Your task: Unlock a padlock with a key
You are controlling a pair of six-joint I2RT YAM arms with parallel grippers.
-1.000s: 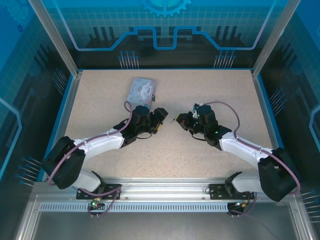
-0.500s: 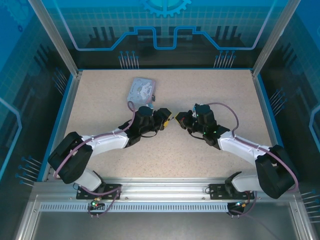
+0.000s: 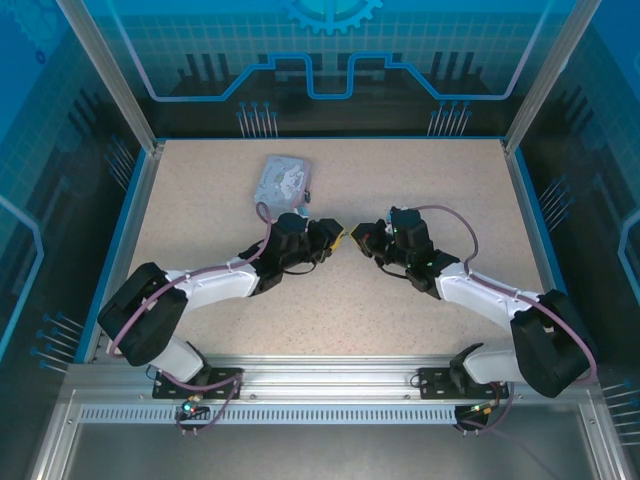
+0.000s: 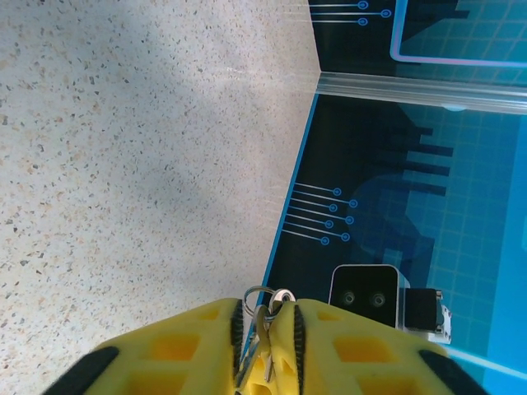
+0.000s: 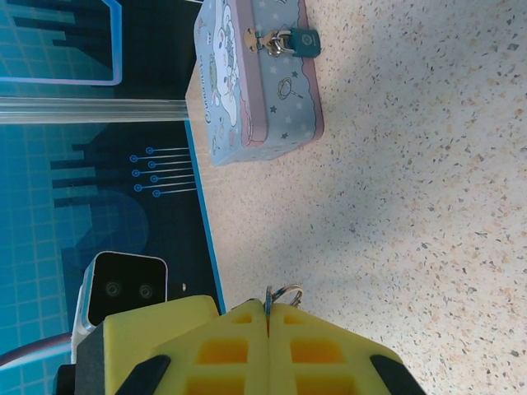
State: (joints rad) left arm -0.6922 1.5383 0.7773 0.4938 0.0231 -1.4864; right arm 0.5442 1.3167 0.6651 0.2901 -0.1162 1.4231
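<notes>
The key is pinched only by its edge beside the wire ring in my right gripper, so that gripper should open and take the key deeper [image 4: 263,327] while my left gripper keeps holding.
My two grippers meet tip to tip over the middle of the table, the left gripper [image 3: 338,241] facing the right gripper [image 3: 354,237]. The thin metal key [image 4: 265,329] and its wire ring [image 4: 260,296] sit between the left gripper's [image 4: 268,309] yellow fingers, which are still partly open around them. The right gripper [image 5: 268,309] is shut, pinching the key's [image 5: 268,299] edge at its very tip, with the ring [image 5: 286,293] sticking out. The small teal padlock [image 5: 295,41] hangs on the clasp of the patterned box [image 5: 247,90], away from both grippers.
The grey-blue box [image 3: 283,180] lies at the back left of the speckled table [image 3: 420,180], just behind the left arm. Blue walls and metal posts ring the table. Open tabletop lies right of and in front of the grippers.
The left arm has moved right until its gripper meets the right one. Its jaws have narrowed around the key. The right gripper has stayed shut, shifting slightly left.
</notes>
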